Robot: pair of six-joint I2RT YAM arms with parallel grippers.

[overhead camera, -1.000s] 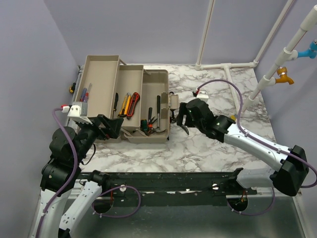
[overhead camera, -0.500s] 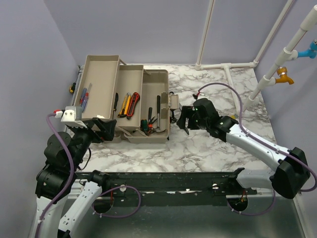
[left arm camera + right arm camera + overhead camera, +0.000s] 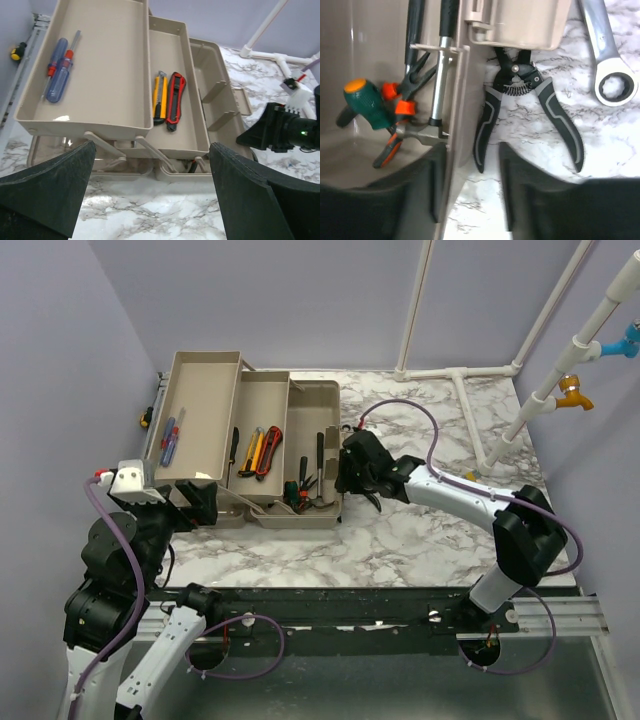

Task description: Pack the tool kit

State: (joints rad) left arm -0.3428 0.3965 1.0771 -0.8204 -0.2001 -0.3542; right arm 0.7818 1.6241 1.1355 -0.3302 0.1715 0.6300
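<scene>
I should next move my left gripper to the toolbox's clear lid beneath the screwdriver tray, and then close it on the lid's outer edge [image 3: 151, 461] [image 3: 32, 149].
The beige fold-out toolbox [image 3: 205, 360] stands open at the left. Its top tray [image 3: 105, 75] holds two screwdrivers [image 3: 59, 67]; the middle tray holds a yellow and a red utility knife [image 3: 167, 97]. The bottom bin holds a green screwdriver [image 3: 365, 102], a hammer [image 3: 437, 90] and orange-handled pliers [image 3: 395, 140]. Black pliers [image 3: 487, 120] and a ring wrench [image 3: 607, 65] lie on the marble beside the box's right wall [image 3: 455, 115]. My right gripper [image 3: 470, 155] is closing over that wall and the pliers' near handle, holding nothing. My left gripper [image 3: 150, 200] is open and empty in front of the box.
A yellow-and-black screwdriver [image 3: 18, 51] lies outside the box by the left wall. White pipes [image 3: 455, 375] run along the back and right of the marble table. My right arm [image 3: 450, 495] stretches across the table's middle.
My right gripper has moved left, up against the toolbox's right wall over the black pliers. My left arm has drawn back a little to the left.
</scene>
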